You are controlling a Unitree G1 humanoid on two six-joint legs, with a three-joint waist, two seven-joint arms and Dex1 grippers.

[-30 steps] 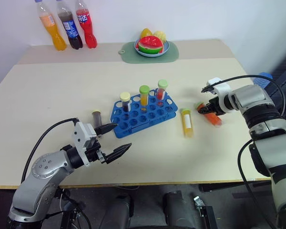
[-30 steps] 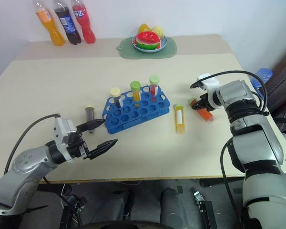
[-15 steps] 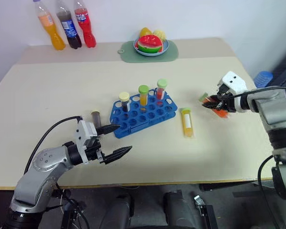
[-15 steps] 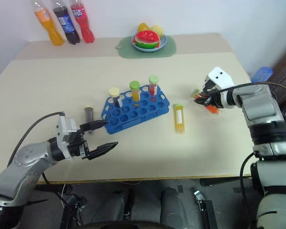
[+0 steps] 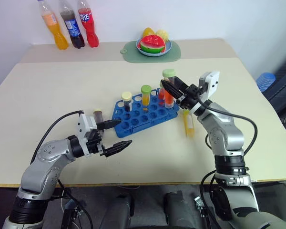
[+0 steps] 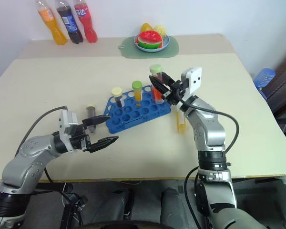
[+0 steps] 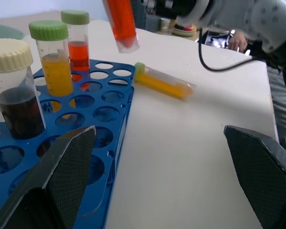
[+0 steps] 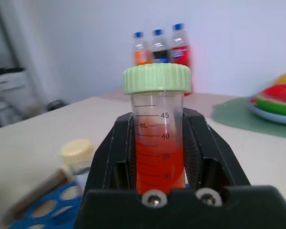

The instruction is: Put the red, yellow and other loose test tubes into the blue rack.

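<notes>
Next, my right gripper releases the red test tube in the blue rack's corner hole [image 5: 170, 107] that is nearest the yellow tube lying down.
My right gripper [image 5: 168, 90] is shut on the red test tube [image 5: 169, 86] with a green cap, holding it upright in the air just above the far right end of the blue rack [image 5: 138, 119]. In the right wrist view the tube [image 8: 157, 143] stands between both fingers. Three capped tubes stand in the rack's back row [image 7: 47, 71]. The yellow tube [image 5: 188, 123] lies on the table right of the rack. The dark brown tube [image 5: 98, 116] rests left of the rack, close to my left gripper [image 5: 123, 132], which is open and holds nothing.
Three soda bottles [image 5: 69, 28] stand at the table's far left corner. A plate of fruit [image 5: 153, 44] sits on a green mat at the back. A blue object [image 5: 266, 80] lies beyond the table's right edge.
My right arm swung left from the table's right side and rose, carrying the red tube to above the rack. The left gripper stayed open in about the same place.
</notes>
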